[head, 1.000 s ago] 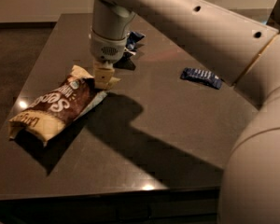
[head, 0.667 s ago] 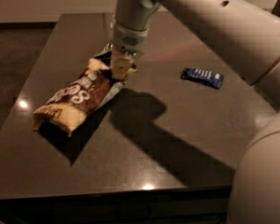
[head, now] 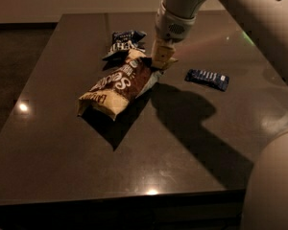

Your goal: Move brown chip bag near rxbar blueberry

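I will use my gripper to set the brown chip bag down on the dark table against the gripper-side end of the rxbar blueberry (head: 175,77).
The brown chip bag (head: 119,83) is a large bag with a dark brown middle, white lettering and cream ends. It is lifted at its upper right corner and tilted over the dark table. My gripper (head: 161,63) is shut on that corner, coming down from above. The rxbar blueberry (head: 207,79) is a small flat dark blue wrapper lying on the table to the right of the gripper, a short gap away.
A smaller blue-and-white chip bag (head: 125,43) lies just behind the brown bag. The dark table (head: 86,176) has its left edge (head: 33,80) and front edge (head: 134,195) in view. My arm (head: 249,13) fills the upper right.
The gripper has carried the brown chip bag to the right, closer to the rxbar blueberry. The blue-and-white bag is now uncovered behind it.
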You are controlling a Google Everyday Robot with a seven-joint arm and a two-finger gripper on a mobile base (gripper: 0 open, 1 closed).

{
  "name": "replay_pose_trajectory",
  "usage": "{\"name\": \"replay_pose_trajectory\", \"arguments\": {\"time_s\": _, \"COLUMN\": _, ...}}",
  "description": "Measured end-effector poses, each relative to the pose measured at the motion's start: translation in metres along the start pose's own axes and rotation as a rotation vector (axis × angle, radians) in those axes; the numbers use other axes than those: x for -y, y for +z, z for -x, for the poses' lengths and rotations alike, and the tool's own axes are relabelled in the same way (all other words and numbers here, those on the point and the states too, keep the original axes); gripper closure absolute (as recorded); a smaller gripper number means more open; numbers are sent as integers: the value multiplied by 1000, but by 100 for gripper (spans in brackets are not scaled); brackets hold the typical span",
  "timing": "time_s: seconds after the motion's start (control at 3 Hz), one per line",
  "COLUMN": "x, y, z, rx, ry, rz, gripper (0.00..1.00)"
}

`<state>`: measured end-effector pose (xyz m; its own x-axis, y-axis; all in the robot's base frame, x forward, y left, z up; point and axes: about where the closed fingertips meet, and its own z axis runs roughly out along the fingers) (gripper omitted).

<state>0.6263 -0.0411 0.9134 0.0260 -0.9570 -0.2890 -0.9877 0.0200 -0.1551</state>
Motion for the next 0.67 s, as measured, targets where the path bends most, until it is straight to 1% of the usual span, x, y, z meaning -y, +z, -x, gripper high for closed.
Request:
{"name": "replay_pose_trajectory", "arguments": {"time_s": 0.33, "x": 10, "y": -16, "z": -42, "rx": -16, "ry": 41, "rz": -26, "gripper": 100}}
{"name": "replay_pose_trajectory", "arguments": {"time_s": 0.67, "x": 12, "y": -29, "z": -78, "rx": -33, "ry": 70, "rz": -41, "gripper": 100}}
